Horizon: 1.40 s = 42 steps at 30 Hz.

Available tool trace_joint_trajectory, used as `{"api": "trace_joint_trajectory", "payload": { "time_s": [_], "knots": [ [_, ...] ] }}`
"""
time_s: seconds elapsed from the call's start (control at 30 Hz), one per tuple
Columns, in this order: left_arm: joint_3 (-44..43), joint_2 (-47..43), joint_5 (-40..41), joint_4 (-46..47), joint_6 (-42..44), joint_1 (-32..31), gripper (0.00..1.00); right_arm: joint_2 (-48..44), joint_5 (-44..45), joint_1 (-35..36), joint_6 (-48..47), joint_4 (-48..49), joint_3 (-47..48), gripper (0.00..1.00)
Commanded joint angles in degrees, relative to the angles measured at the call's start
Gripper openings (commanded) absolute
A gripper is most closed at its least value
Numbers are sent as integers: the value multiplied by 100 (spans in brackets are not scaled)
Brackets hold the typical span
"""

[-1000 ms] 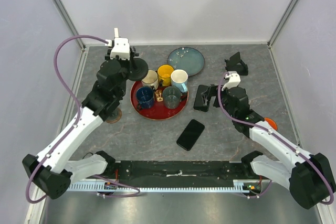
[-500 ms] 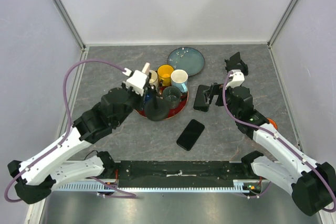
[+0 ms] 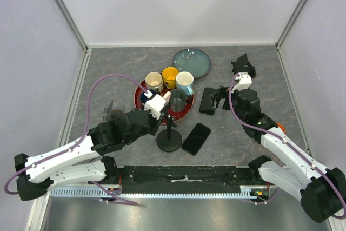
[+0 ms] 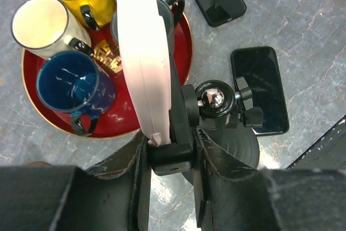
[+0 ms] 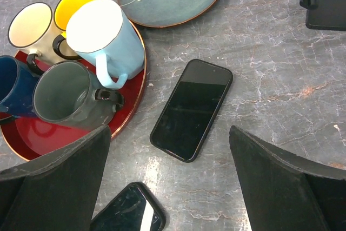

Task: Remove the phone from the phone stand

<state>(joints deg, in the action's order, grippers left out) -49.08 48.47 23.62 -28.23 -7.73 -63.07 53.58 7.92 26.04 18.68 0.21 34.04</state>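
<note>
I should open my left gripper, which pinches the stand's black clamp, and take the phone's white case (image 4: 145, 60) with it while my right gripper steadies the stand.
My left gripper (image 3: 162, 113) is shut on the black clamp of the phone stand (image 4: 173, 152). The phone (image 4: 141, 41), in a white case, sits edge-on in that clamp; in the top view it is a thin pale sliver (image 3: 167, 97). The stand's round black base (image 3: 169, 142) is held just above the table beside a loose black phone (image 3: 196, 138). My right gripper (image 3: 219, 97) is open and empty, hovering over another black phone (image 5: 192, 109) that lies flat.
A red tray (image 3: 186, 113) holds several mugs just behind the stand. A blue plate (image 3: 192, 62) lies at the back. A second black stand (image 3: 243, 66) sits at the back right. A small orange thing (image 3: 278, 126) lies beside the right arm.
My left arm has swung from the back left to the front centre, carrying the stand with the phone, and the base is now down by the loose black phone. The right arm has barely moved.
</note>
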Motion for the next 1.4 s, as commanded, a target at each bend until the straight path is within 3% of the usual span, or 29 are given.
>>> {"api": "trace_joint_trajectory", "payload": {
  "time_s": [0.0, 0.5, 0.97, 1.17, 1.37],
  "knots": [
    [100, -250, 248, 1214, -510, -153, 2, 12, 113, 24, -75, 23, 261, 98],
    [1023, -171, 1505, 2382, -133, -654, 2, 100, 34, 24, -127, 58, 270, 98],
    [1401, -206, 1119, 2708, 192, -795, 3, -102, -1001, 32, -321, 664, 6, 98],
    [1471, -276, 1040, 2612, 324, -847, 13, -146, -1539, 24, -391, 946, -82, 98],
    [1524, -426, 1040, 2463, 368, -856, 35, -129, -2110, 32, -479, 1148, -143, 98]
  ]
}}
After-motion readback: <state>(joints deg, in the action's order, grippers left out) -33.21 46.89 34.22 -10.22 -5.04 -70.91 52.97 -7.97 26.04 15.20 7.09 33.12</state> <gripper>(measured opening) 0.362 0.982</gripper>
